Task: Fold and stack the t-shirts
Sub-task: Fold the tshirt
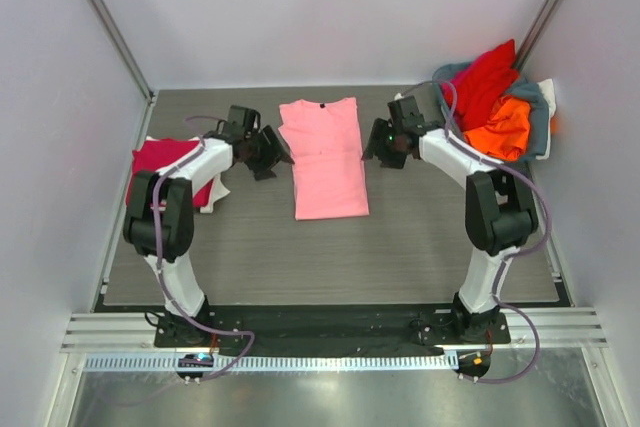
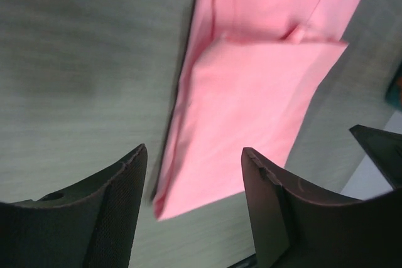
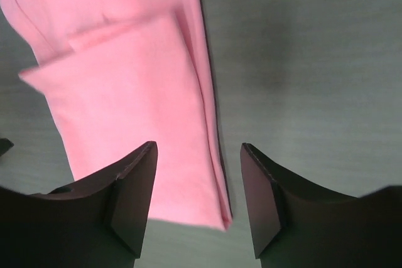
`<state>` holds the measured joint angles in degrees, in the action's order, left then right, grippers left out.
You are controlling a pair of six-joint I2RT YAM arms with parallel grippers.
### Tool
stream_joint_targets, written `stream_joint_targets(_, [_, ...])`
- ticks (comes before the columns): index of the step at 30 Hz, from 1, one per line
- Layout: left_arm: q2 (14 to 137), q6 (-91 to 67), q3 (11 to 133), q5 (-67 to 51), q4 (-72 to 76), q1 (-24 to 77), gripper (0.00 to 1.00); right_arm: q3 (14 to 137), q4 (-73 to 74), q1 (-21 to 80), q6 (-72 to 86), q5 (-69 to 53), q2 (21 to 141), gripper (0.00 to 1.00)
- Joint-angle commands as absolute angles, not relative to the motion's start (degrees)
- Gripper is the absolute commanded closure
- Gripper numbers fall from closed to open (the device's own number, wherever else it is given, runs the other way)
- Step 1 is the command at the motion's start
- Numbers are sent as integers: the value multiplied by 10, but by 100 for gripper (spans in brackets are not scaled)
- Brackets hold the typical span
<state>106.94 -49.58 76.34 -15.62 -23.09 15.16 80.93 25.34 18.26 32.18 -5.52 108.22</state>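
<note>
The near bottom corner [image 1: 297,218] [image 2: 161,213] of the light pink t-shirt, on the side facing the crimson t-shirt, is the next spot my left gripper needs to close on.
A light pink t-shirt [image 1: 325,162] lies flat in the middle of the table, folded into a long strip with its collar at the far end. My left gripper [image 1: 272,157] hovers at its left edge, open and empty. In the left wrist view the pink t-shirt [image 2: 251,80] lies beyond the left gripper [image 2: 193,149]. My right gripper [image 1: 385,152] is at the shirt's right edge, also open and empty. The right wrist view shows the pink t-shirt's [image 3: 125,105] folded edge between the fingers of the right gripper [image 3: 198,145]. A folded crimson t-shirt [image 1: 160,162] rests on a white one [image 1: 215,194] at the left.
A grey-blue basket [image 1: 541,119] stands at the back right corner, holding a red t-shirt [image 1: 485,77] and an orange t-shirt [image 1: 505,122]. White walls close in the table on three sides. The arms' bases sit at the near edge.
</note>
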Motion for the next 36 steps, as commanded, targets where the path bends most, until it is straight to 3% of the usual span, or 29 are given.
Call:
stream_joint_targets(1, [988,-481,676,-150,-232,172,38,719,207,186,315,-94,988,39])
stream_joint_targets(5, [939,-494,602,-142,-207,203,43,620,178,188,318,-134,937,47])
stream_joint_targets(14, [906,-509,529,-118,-184,248,44,531,163,203,310,-149,911,45])
stream_joint_targets(24, [918,-512,513,-112,-171,249,50,527,144,204,309,-174,940,50])
stream_joint_targets(36, [937,-514,512,-112,-171,249,54,532,130,207,316,-179,994,67])
